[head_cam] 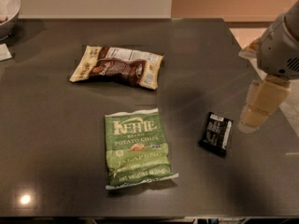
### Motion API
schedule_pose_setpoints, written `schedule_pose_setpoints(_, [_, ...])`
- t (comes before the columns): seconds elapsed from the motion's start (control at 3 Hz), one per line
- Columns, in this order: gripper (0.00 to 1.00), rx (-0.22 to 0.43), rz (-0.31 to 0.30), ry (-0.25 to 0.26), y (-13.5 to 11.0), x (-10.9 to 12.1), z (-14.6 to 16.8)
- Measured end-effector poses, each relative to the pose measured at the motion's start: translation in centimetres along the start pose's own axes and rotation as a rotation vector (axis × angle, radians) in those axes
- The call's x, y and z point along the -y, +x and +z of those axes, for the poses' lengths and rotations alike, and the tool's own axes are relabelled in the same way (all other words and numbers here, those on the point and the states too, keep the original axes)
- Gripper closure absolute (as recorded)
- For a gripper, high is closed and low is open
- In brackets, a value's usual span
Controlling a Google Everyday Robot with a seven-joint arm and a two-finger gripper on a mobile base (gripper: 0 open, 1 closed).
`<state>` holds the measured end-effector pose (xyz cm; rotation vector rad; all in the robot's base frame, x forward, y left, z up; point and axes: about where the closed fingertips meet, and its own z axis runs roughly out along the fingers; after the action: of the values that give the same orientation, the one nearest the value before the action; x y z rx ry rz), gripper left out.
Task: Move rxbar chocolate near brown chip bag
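The black rxbar chocolate lies beside the green chip bag, and my right gripper will go to it next and close on the wrapper (216, 133).
The rxbar chocolate (216, 133), a small flat black wrapper with white text, lies on the dark table right of centre. The brown chip bag (117, 67) lies flat farther back and to the left. My gripper (261, 101) hangs at the right edge of the view, just right of and slightly above the rxbar, apart from it. Its cream-coloured end points down and left over the table's right side.
A green Kettle jalapeño chip bag (138, 147) lies in front of the brown bag, left of the rxbar. A white bowl (8, 9) stands at the back left corner with a white paper (4, 52) beside it. The table's right edge (280, 106) runs under the arm.
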<state>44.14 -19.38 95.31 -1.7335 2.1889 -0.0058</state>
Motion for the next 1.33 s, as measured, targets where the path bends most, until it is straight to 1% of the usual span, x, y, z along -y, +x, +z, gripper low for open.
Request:
schedule_pose_setpoints(0.67, [0.00, 0.011, -0.014, -0.095, -1.2, -2.1, 5.1])
schedule_pose_setpoints(1.33, [0.00, 0.001, -0.031, -0.165, -1.3, -4.4, 8.7])
